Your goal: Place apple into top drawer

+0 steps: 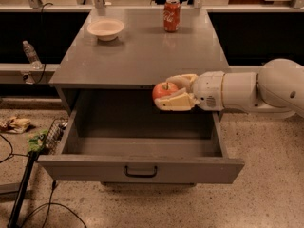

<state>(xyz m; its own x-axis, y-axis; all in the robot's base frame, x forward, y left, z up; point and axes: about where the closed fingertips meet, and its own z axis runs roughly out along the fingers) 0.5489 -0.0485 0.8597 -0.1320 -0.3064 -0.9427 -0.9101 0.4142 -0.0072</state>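
Next, I let go of the apple, now held above the open top drawer, on the middle of the top drawer's grey bottom [152,131], behind the dark handle.
The red apple [164,90] with yellowish patches is held between the cream fingers of my gripper [172,93]. The white arm reaches in from the right. The gripper holds the apple above the open top drawer [140,167], over its back right part, just in front of the cabinet's top edge. The drawer is pulled far out; its grey inside shows nothing in it. Its front panel has a small dark bar handle [140,172].
On the grey cabinet top [137,51] stand a beige bowl [105,29] at the back left and a red Coca-Cola can [171,14] at the back. A plastic bottle [30,54] stands on a ledge at the left. Cables and clutter [28,141] lie on the floor left.
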